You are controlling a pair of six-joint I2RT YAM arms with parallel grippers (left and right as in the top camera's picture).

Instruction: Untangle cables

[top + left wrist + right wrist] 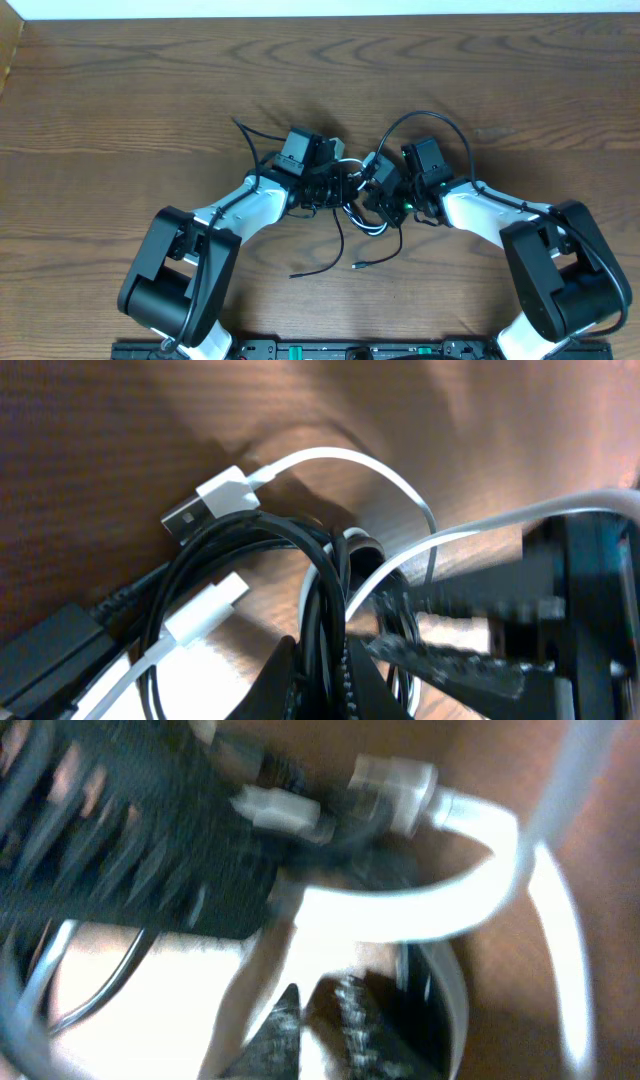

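Note:
My right fingers are nearly shut beside the black cable's parts; next I open, take those parts of the cable (420, 1005) and draw them away from my left gripper.
The cables lie knotted together between my two grippers at the table's middle. In the left wrist view, coils of the black cable (270, 540) run between my left gripper's (335, 680) fingers, which are shut on them. The white cable (340, 458) arcs over the coils, and its USB plug (215, 495) and small plug (205, 610) lie to the left. My right gripper (322, 1010) shows blurred, fingertips almost together beside a thick loop of white cable (400, 905); I cannot make out anything between them. From overhead, the left gripper (335, 180) and right gripper (372, 190) nearly touch.
Two loose black cable ends (330, 255) trail toward the table's front edge. Thicker black leads of the arms (440, 118) (250, 140) loop over the right wrist and beside the left wrist. The bare wooden table (130, 90) spreads out on all sides.

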